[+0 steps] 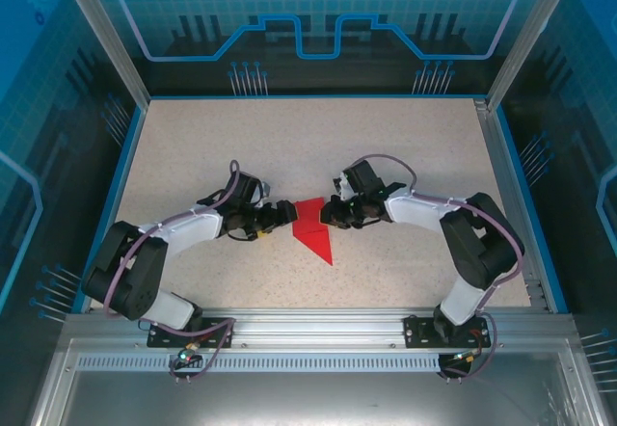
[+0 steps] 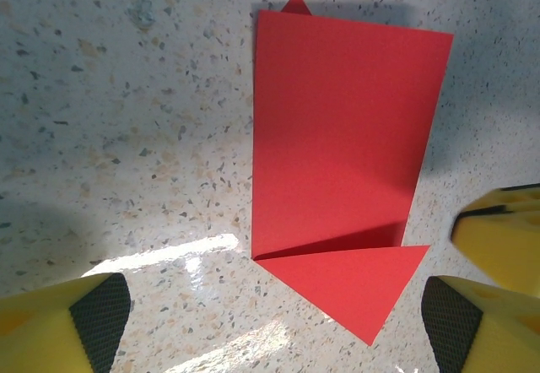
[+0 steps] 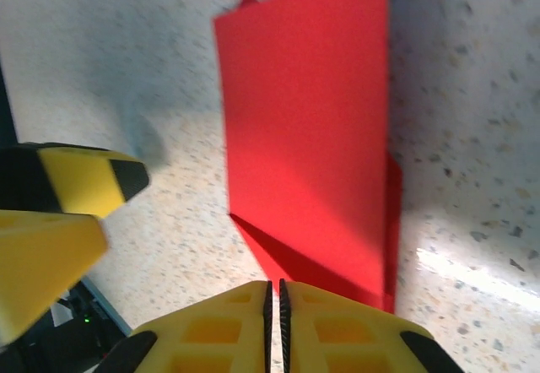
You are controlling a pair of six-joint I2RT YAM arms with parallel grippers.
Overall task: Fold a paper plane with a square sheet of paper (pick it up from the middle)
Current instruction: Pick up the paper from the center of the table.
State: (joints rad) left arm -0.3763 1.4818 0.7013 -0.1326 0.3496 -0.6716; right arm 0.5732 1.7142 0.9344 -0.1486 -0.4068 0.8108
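My shut right gripper is beside the rectangular flap's near corner; I need to open it and pinch where the flap meets the paper's triangular tip [image 2: 400,245].
The square sheet of paper [image 1: 313,228] lies flat mid-table, bright red and partly folded, with a point towards the near edge. In the left wrist view the paper [image 2: 337,137] shows a large rectangular flap over a triangular tip. My left gripper [image 1: 287,214] sits just left of it, open, its fingertips [image 2: 93,322] wide apart on either side of the triangular tip. My right gripper [image 1: 328,216] is at the paper's right edge. It is shut [image 3: 272,322], pads together with no paper visible between them, tips over the paper's [image 3: 308,128] near edge.
The speckled tabletop [image 1: 405,156] is bounded by a blue rim and metal frame posts [image 1: 521,50]. The two grippers face each other closely across the paper. The left gripper's yellow fingers [image 3: 59,213] show in the right wrist view.
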